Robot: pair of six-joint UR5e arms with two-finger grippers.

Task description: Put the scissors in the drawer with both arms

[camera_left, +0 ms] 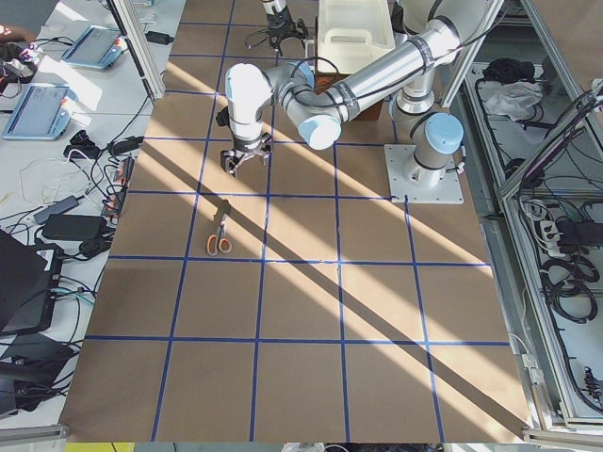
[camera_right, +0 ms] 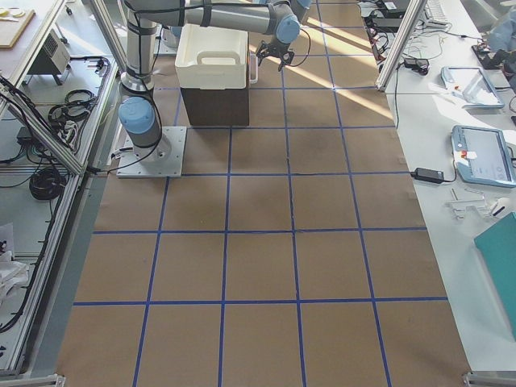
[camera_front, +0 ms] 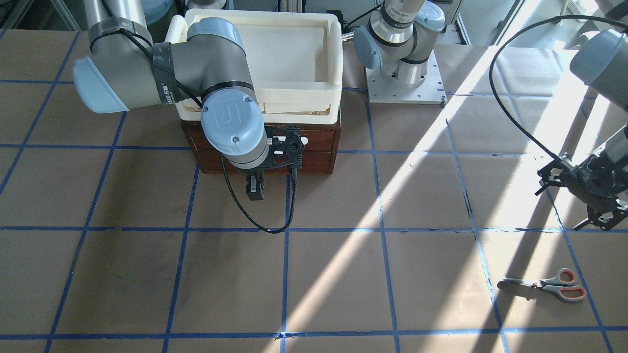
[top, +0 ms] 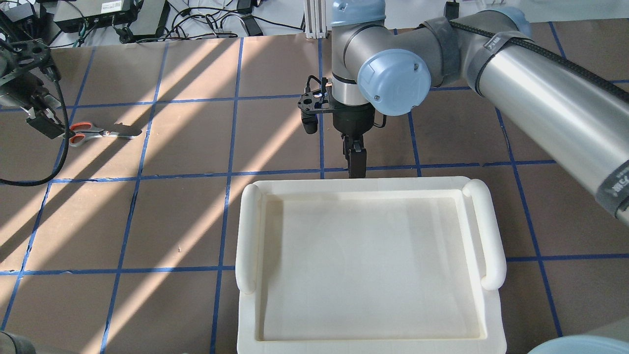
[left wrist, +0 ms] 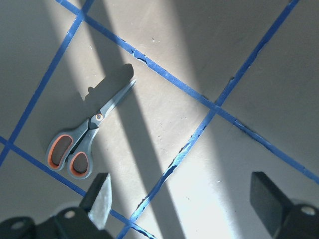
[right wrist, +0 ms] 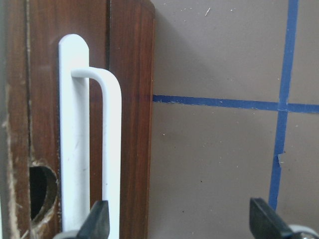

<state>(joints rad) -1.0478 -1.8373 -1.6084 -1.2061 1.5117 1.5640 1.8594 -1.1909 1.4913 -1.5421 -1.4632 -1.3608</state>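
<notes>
My left gripper is going to the scissors. It will close on the narrow front part of the scissors' grey handles (camera_front: 543, 285) (left wrist: 91, 127), just behind the screw that joins the scissors' blades.
The scissors (camera_front: 544, 284) lie flat and closed on the brown table, with grey handles lined orange-red; they also show in the overhead view (top: 96, 132) and the left wrist view (left wrist: 84, 139). My left gripper (left wrist: 182, 204) is open and empty. It hovers above the table just beside the scissors' handles (top: 44, 125). My right gripper (right wrist: 182, 221) is open and empty, right in front of the drawer (camera_front: 314, 147). One of its fingers (right wrist: 97, 221) is next to the white bar handle (right wrist: 107, 149). The dark wood drawer front is shut.
A cream plastic tray (top: 248, 236) sits on top of the drawer cabinet and hides it from above. Blue tape lines grid the table. The left arm's base plate (camera_front: 405, 90) stands beside the cabinet. A black cable (camera_front: 255, 220) hangs from the right wrist.
</notes>
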